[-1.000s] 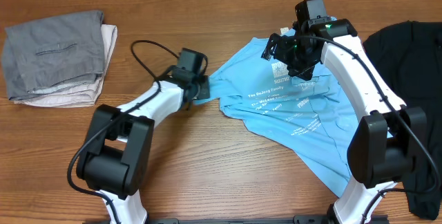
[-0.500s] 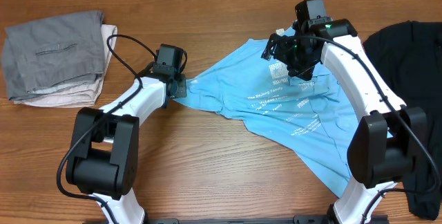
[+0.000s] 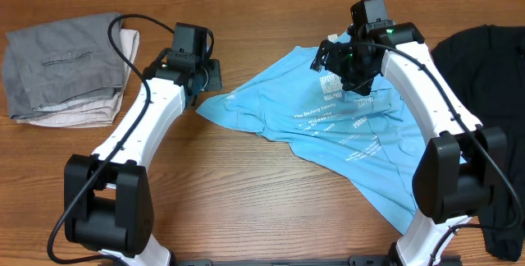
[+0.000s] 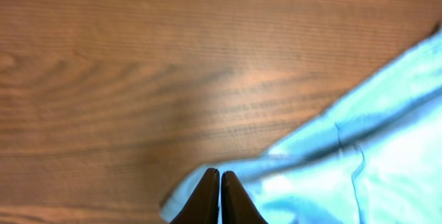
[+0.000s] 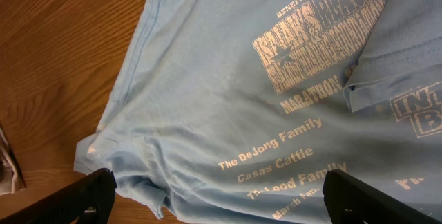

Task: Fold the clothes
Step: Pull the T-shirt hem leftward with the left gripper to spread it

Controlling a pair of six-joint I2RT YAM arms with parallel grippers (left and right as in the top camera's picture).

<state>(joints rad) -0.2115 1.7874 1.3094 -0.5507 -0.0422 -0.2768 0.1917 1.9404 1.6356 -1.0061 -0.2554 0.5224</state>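
The robot's left gripper should release the T-shirt's edge on the bare wood [image 3: 175,112] next to the folded grey and beige stack.
The clothes are a light blue T-shirt [image 3: 353,139] with white printed text, lying crumpled and spread across the middle and right of the wooden table. My left gripper [image 3: 209,81] is at the shirt's stretched-out left corner, and its jaws are shut on the edge of the cloth [image 4: 304,182]. In the left wrist view the dark fingertips [image 4: 209,189] press together over that corner. My right gripper [image 3: 349,73] hovers above the printed part of the shirt [image 5: 228,79]. It is wide open, one finger [image 5: 90,195] at each side of the view and nothing between them.
A folded stack of grey and beige clothes [image 3: 66,65] lies at the far left. A black garment [image 3: 484,69] covers the table's right edge. Bare wood [image 4: 138,79] lies left of and in front of the shirt.
My left gripper has moved left and back, dragging the shirt's left corner out with it so the shirt stretches farther left. The right arm has not moved.
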